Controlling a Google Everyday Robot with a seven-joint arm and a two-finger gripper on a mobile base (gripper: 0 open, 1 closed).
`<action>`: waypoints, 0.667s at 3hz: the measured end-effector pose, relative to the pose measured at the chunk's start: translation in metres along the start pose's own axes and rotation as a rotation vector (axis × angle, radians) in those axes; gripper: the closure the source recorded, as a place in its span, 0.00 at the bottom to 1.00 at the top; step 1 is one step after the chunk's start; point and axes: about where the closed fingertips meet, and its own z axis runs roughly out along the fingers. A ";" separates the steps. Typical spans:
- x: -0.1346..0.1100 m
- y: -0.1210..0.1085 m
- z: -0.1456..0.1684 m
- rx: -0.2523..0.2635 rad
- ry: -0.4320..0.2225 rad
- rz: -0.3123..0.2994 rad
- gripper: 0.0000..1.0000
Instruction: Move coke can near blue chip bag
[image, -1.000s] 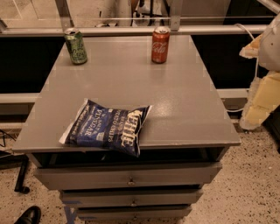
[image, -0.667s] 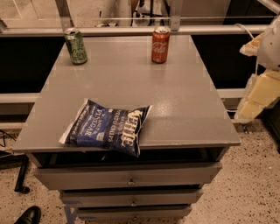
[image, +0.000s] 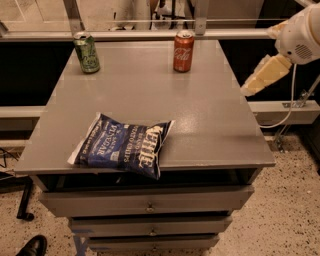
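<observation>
I move my gripper to the middle of the coke can's body (image: 183, 53) next and close it there, around the can's sides.
The coke can (image: 183, 51), red with white script and a silver top, stands upright near the far edge of the grey table (image: 210, 115), right of centre. The blue chip bag (image: 124, 144), dark blue with white "Kettle" lettering, lies flat at the table's front edge, left of centre. My arm comes in from the upper right. Its cream-coloured gripper end (image: 250, 89) hangs beyond the table's right edge, to the right of the coke can and nearer the camera, touching nothing.
A green can (image: 87, 52) stands upright at the table's far left corner. A metal rail (image: 150, 35) runs behind the table. Drawers (image: 150, 202) sit under the top. A black shoe (image: 31, 246) is on the floor at the lower left.
My arm's cream end has moved up and to the left, closer to the table's right edge. The cans and the bag have not moved.
</observation>
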 end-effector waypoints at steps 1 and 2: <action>-0.015 -0.051 0.049 0.040 -0.144 0.101 0.00; -0.044 -0.078 0.103 0.016 -0.276 0.185 0.00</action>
